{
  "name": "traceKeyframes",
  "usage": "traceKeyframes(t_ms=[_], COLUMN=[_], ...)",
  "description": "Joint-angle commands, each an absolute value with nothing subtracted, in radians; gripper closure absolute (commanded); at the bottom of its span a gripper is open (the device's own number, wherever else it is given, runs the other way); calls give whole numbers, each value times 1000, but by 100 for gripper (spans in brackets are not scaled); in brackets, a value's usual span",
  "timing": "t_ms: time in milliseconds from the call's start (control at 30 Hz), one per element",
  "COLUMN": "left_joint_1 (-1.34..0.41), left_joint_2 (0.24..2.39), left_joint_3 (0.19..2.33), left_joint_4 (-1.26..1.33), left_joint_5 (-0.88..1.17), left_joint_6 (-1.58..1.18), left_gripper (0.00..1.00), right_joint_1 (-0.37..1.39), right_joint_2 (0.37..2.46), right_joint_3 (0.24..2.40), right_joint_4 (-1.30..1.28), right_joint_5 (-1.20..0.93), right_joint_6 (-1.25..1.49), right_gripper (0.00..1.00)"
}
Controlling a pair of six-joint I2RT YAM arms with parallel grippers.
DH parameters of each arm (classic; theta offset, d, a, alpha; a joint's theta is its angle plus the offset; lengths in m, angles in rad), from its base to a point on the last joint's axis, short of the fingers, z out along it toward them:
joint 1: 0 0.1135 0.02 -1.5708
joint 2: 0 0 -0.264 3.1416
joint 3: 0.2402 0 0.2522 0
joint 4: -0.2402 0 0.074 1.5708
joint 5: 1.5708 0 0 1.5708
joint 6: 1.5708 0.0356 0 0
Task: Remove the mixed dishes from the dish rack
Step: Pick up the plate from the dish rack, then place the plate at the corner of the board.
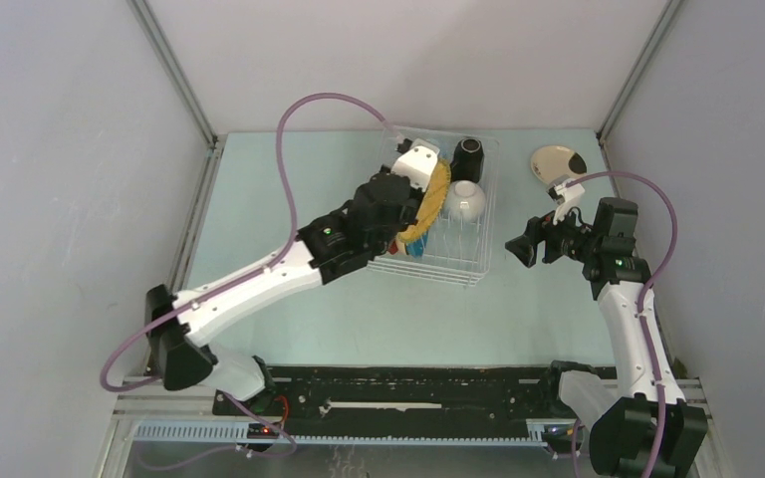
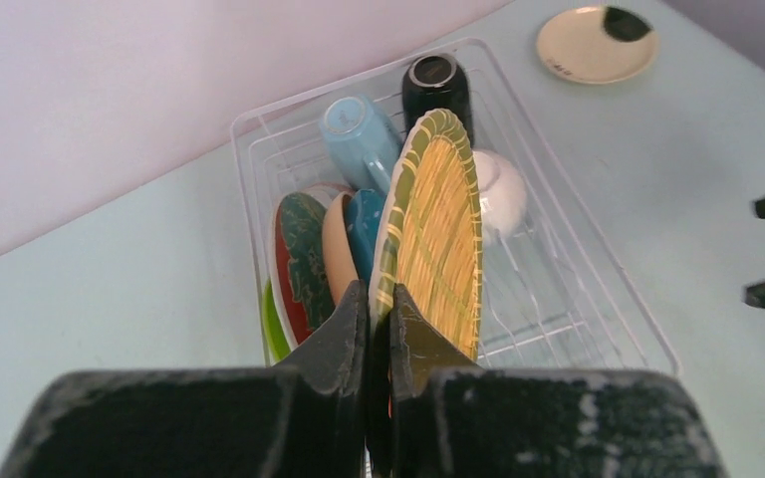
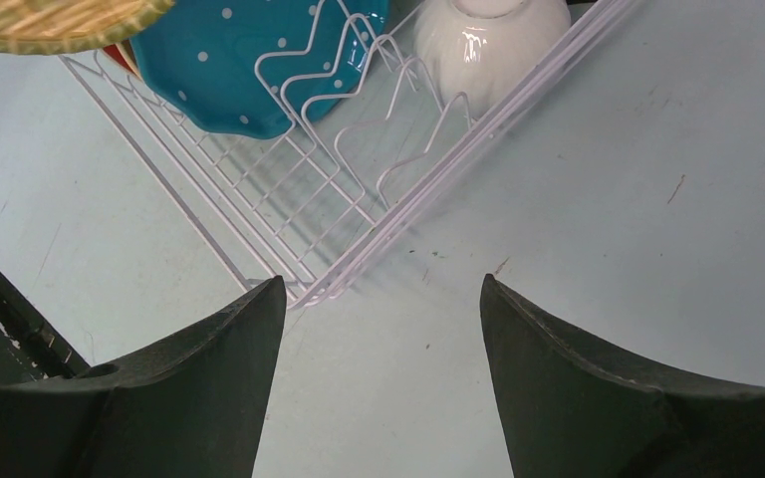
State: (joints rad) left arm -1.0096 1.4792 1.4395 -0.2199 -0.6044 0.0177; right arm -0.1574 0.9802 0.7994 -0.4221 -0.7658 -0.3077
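My left gripper has the yellow woven-pattern plate, already lifted clear above the dish rack. I should let go of it on the table's empty back corner (image 1: 267, 166), across the rack from the cream plate.
The white wire dish rack (image 1: 478, 261) stands at the table's middle back. My left gripper (image 2: 379, 294) is shut on the near rim of the yellow woven-pattern plate (image 2: 438, 229), which is held clear above the rack. Behind it stand the blue dotted plate (image 2: 367, 224), orange plate (image 2: 337, 249), red floral plate (image 2: 299, 264) and lime green plate (image 2: 274, 324). A light-blue cup (image 2: 361, 139), black mug (image 2: 436, 85) and white bowl (image 2: 503, 194) sit at the far end. My right gripper (image 3: 381, 299) is open and empty, over the table by the rack's near right corner (image 3: 359, 259).
A cream plate (image 1: 559, 163) with a dark patch lies on the table at the back right, outside the rack. The left arm (image 1: 259, 279) stretches diagonally over the table's left half. White walls enclose the table on three sides.
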Motion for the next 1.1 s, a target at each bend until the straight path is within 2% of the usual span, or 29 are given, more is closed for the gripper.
traceKeyframes(t_ms=[0, 200, 600, 800, 1067], left_joint_1=[-965, -777, -232, -29, 163], left_joint_2=[1339, 1175, 943, 1015, 1323], left_joint_3=[1392, 1257, 989, 880, 863], left_joint_4=[-107, -60, 149, 333, 580], left_joint_5=[-450, -154, 167, 201, 230], left_joint_6=[7, -174, -614, -855, -1199], left_gripper=[100, 100, 100, 100, 99], right_joint_1=[-164, -164, -162, -164, -186], right_joint_2=[974, 972, 966, 963, 941], right_joint_3=[805, 805, 805, 805, 805], right_joint_4=[-396, -397, -396, -396, -395], right_joint_5=[-781, -779, -788, -782, -791], right_joint_6=[-303, -307, -304, -309, -307], right_gripper=[20, 20, 20, 20, 20])
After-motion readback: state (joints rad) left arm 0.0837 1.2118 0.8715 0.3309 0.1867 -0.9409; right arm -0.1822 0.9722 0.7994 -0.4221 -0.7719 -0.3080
